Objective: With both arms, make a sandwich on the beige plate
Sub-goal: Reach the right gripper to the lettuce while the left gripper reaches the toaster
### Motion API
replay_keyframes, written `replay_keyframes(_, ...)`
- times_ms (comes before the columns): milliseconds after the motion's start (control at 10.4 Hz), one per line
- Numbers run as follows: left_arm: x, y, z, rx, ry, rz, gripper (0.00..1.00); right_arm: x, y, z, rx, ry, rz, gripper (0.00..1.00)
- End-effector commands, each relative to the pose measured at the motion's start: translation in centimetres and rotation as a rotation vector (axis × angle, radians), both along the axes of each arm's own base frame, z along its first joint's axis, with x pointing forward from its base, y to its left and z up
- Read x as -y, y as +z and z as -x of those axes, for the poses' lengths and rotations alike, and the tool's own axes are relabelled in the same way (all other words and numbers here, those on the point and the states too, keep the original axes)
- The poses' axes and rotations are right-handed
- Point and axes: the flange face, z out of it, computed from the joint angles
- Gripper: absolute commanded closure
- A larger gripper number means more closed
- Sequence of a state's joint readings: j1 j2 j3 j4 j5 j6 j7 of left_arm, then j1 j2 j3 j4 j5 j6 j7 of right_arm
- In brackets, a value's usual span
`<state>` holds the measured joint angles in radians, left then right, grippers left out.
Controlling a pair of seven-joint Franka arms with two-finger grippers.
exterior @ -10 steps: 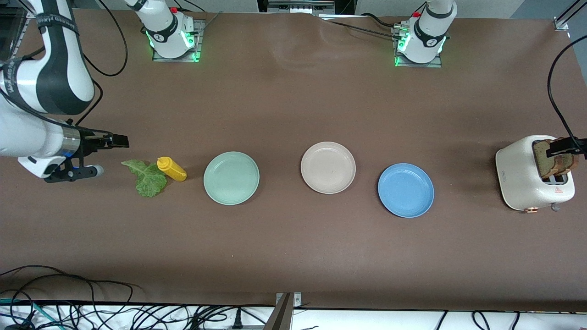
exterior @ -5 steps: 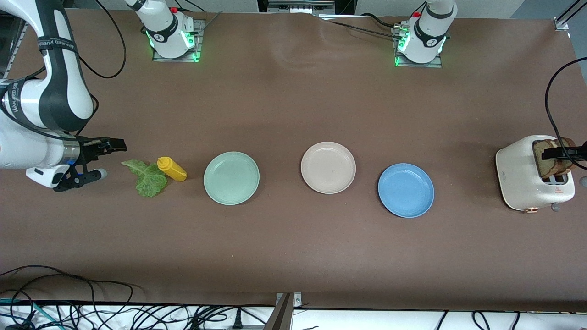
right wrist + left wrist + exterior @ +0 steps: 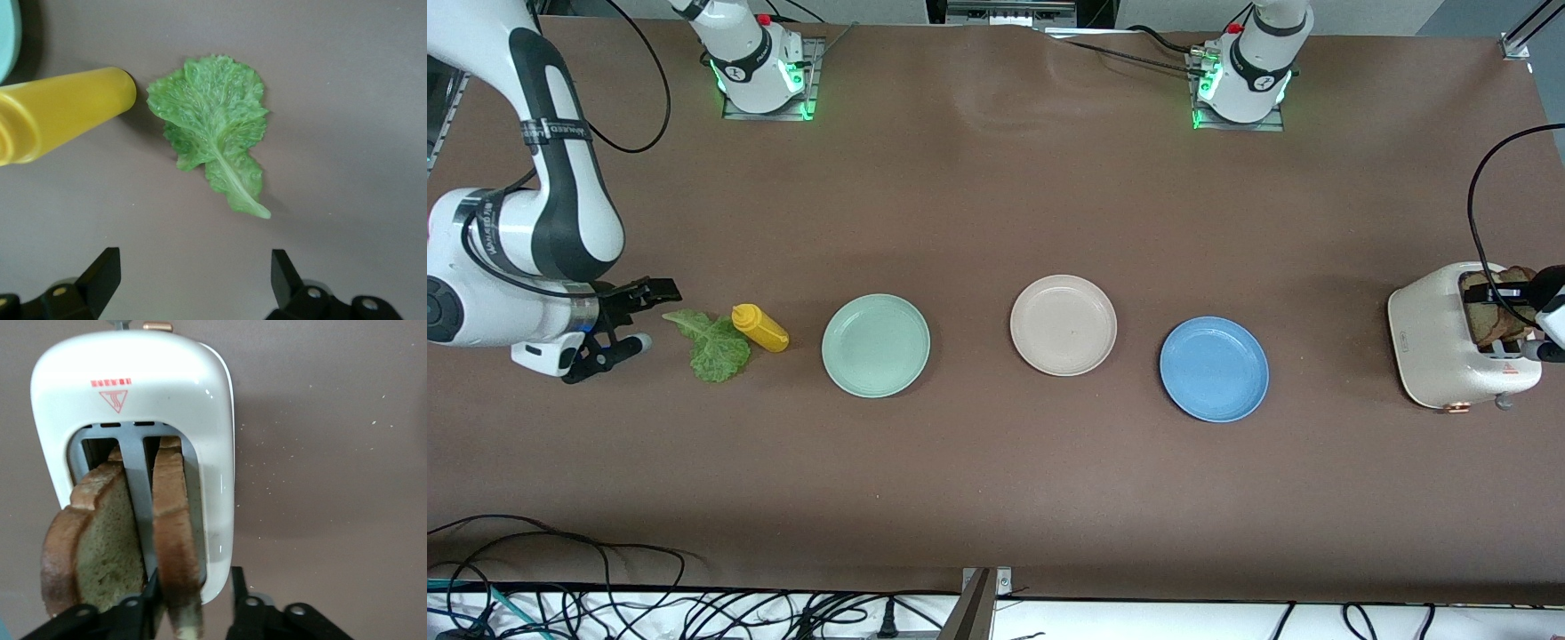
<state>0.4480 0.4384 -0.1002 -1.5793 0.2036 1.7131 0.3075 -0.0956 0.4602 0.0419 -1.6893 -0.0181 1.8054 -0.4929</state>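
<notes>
I need to move my right gripper to the green lettuce leaf's narrow stem (image 3: pixel 682 320) (image 3: pixel 241 189) next and close it there, because the stem points toward its open fingers.
Two brown bread slices (image 3: pixel 1485 324) stand upright in the white toaster (image 3: pixel 1440 338) at the left arm's end of the table. My left gripper (image 3: pixel 1507 293) is over the toaster. In the left wrist view the left gripper (image 3: pixel 193 577) straddles one slice (image 3: pixel 175 513). It is open: one finger touches the slice and a gap shows at the other. The second slice (image 3: pixel 100 533) stands beside it. The green lettuce leaf (image 3: pixel 716 342) lies flat at the right arm's end. My right gripper (image 3: pixel 654 314) hovers beside it, open and empty (image 3: pixel 197 257). The beige plate (image 3: pixel 1064 324) sits bare mid-table.
A yellow mustard bottle (image 3: pixel 760 327) lies against the lettuce (image 3: pixel 213 133), toward the mint-green plate (image 3: pixel 875 345). A blue plate (image 3: pixel 1214 369) sits between the beige plate and the toaster (image 3: pixel 133 387). Loose cables (image 3: pixel 560 551) run along the table edge nearest the camera.
The left gripper has lowered over the toaster and its jaws have narrowed round a slice. The right arm has lowered and turned beside the lettuce.
</notes>
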Motion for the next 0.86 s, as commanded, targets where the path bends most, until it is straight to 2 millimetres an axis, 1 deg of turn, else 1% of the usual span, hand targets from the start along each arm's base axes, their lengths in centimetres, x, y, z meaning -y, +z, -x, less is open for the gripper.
replay_keyframes(0, -0.9, 0.9, 0.6, -0.012, -0.010, -0.024, 1.00, 1.4, -1.8, -0.2, 0.006, 0.008, -0.004, 0.00)
replay_keyframes(96, -1.0, 1.3, 0.6, -0.006, -0.010, -0.029, 1.00, 2.2, -3.1, -0.5, 0.021, 0.000, -0.006, 0.00)
replay_keyframes(191, -1.2, 1.8, 0.6, 0.001, -0.008, -0.032, 1.00, 2.3, -4.1, -0.8, 0.034, 0.031, -0.017, 0.00)
replay_keyframes(287, -1.2, 3.3, 0.6, 0.011, -0.002, -0.042, 1.00, 2.3, -5.2, -0.9, 0.038, 0.042, -0.020, 0.00)
replay_keyframes(383, -0.4, 4.4, 0.4, 0.006, -0.004, -0.045, 1.00, 2.3, -6.0, -0.9, 0.032, 0.045, -0.021, 0.00)
replay_keyframes(478, 0.1, 6.9, 0.2, 0.002, -0.016, -0.081, 1.00, 2.1, -5.9, -1.2, 0.046, 0.089, -0.030, 0.00)
replay_keyframes(574, 1.2, 9.1, -0.4, 0.006, -0.038, -0.098, 1.00, 2.0, -6.3, -1.3, 0.046, 0.150, -0.047, 0.00)
replay_keyframes(670, 2.4, 10.5, -0.9, 0.012, -0.062, -0.101, 1.00, 1.8, -6.5, -1.3, 0.048, 0.170, -0.054, 0.00)
replay_keyframes(766, 4.0, 11.6, -1.4, 0.022, -0.086, -0.091, 1.00, 1.9, -7.1, -1.2, 0.039, 0.173, -0.054, 0.00)
